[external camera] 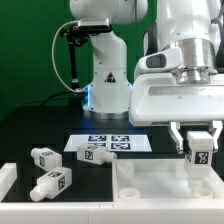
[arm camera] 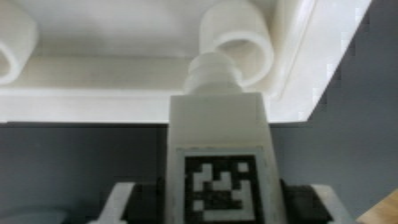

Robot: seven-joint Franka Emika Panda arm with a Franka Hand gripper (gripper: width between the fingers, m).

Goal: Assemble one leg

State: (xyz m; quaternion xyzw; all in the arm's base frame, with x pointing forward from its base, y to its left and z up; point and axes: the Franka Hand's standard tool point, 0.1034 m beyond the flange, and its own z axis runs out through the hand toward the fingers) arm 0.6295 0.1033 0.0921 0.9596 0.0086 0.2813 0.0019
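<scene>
Next, I lower the white leg upright into the round corner socket of the white tabletop part (external camera: 199, 189) (arm camera: 235, 44), and only then open my gripper to let go of it. The leg is now held just above the tabletop.
My gripper (external camera: 200, 146) is shut on a white leg (external camera: 200, 152) with a black marker tag, held upright at the exterior view's right, just above the white tabletop part (external camera: 160, 186). In the wrist view the leg (arm camera: 221, 130) fills the middle, its threaded tip (arm camera: 214, 72) pointing at a round corner socket (arm camera: 244, 40) of the tabletop (arm camera: 125, 70). The fingers (arm camera: 128, 198) press on both sides of the leg. Three more white legs lie at the exterior view's left: one (external camera: 45, 157), one (external camera: 52, 183) and one (external camera: 94, 155).
The marker board (external camera: 108, 143) lies flat behind the parts. The robot base (external camera: 108, 75) stands at the back. A white wall piece (external camera: 6, 180) sits at the exterior view's left edge.
</scene>
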